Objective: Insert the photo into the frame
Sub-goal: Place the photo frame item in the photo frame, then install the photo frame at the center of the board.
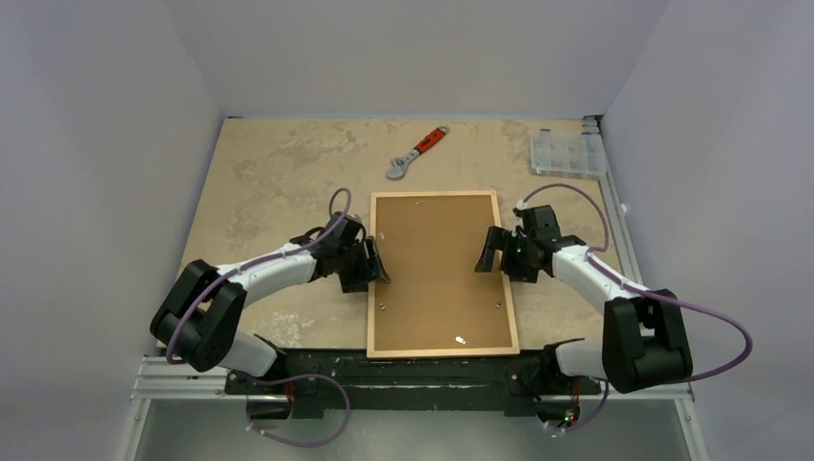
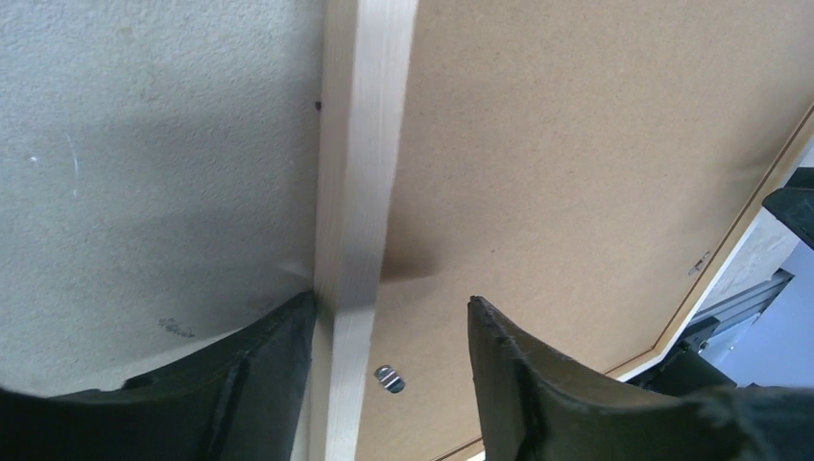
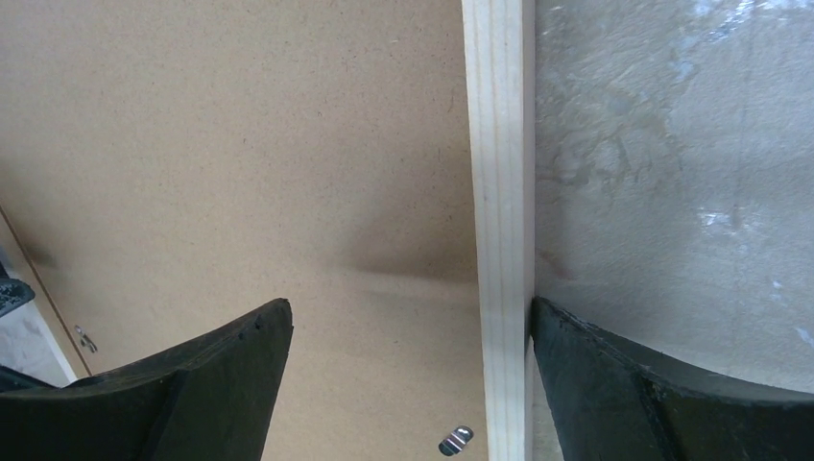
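My left gripper is at the frame's side (image 1: 371, 308), where a metal tab still sits at an angle and clear of the wood, so it should move back to the tab next and squeeze it against the side to lock the frame's back in.
The frame (image 1: 442, 352) of light wood strips lies flat in the middle of the table with a brown backing board (image 1: 437, 279) inside it. The photo is hidden. My left gripper (image 1: 370, 269) is open astride the frame's left strip (image 2: 360, 144): one finger sits against the strip's outer side and the other hovers over the board (image 2: 576, 144). In the left wrist view the left gripper (image 2: 392, 303) has a small metal tab (image 2: 389, 378) below it. My right gripper (image 1: 494, 252) is open astride the right strip (image 3: 499, 144). Its outer finger rests by that strip, as the right wrist view of the gripper (image 3: 411, 305) shows.
An orange-handled wrench (image 1: 417, 154) lies at the back of the table beyond the frame. A clear plastic parts box (image 1: 566, 154) sits at the back right corner. A second metal tab (image 3: 456, 440) lies on the board near the right strip.
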Available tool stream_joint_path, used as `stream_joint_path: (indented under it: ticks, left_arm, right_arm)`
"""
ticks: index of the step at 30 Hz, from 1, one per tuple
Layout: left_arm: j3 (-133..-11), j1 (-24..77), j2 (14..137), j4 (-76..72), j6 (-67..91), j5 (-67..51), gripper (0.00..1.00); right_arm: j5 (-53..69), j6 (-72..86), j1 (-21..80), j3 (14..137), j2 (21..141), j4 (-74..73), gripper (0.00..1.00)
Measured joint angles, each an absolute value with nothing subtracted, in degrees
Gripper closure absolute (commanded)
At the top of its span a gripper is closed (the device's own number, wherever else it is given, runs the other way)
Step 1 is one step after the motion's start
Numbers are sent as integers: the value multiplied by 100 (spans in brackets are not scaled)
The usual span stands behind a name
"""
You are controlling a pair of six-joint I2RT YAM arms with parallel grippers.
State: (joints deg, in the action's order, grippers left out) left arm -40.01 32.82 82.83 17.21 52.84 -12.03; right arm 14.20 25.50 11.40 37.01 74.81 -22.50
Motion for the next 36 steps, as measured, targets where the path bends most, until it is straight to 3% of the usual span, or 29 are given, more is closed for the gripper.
stream_joint_path:
  ticks: [7,21,28,36]
  left_arm:
    - [-4305,3688,8202,2571,5122,-652,29]
    - [-4287,4807,7644,3395,5653,561,34]
    - [-4530,5118,8180,3693,5815,993,51]
    - [-4598,5148,8232,3798,5902,1118,80]
  right_arm:
    - [1450,2552,1238,3717,7483,-2283,8]
    - [1564,2550,1247,3699,7382,-2355,9]
    - [1640,2547,1247,3684,7382,-2346,10]
    - [1664,2545,1247,3653,7382,-2303,10]
